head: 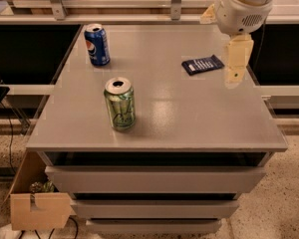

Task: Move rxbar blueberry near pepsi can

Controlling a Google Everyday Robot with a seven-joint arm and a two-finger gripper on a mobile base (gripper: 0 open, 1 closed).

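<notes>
The rxbar is to be gripped next, so next I move my gripper to the middle of the rxbar blueberry (206, 63) and close it there.
The rxbar blueberry (203, 64) is a flat dark navy bar with white lettering, lying on the grey table top (189, 118) at the back right. The pepsi can (96, 44) is blue with a round logo and stands upright at the back left. My gripper (234, 78) hangs from the white arm (241, 6) just to the right of the bar, above the table's right edge. It holds nothing that I can see.
A green-and-white can (120, 104) with a silver top stands upright near the middle left of the table. Drawers sit below the table top. A cardboard box (37, 203) stands on the floor at the lower left. A shelf rail runs behind the table.
</notes>
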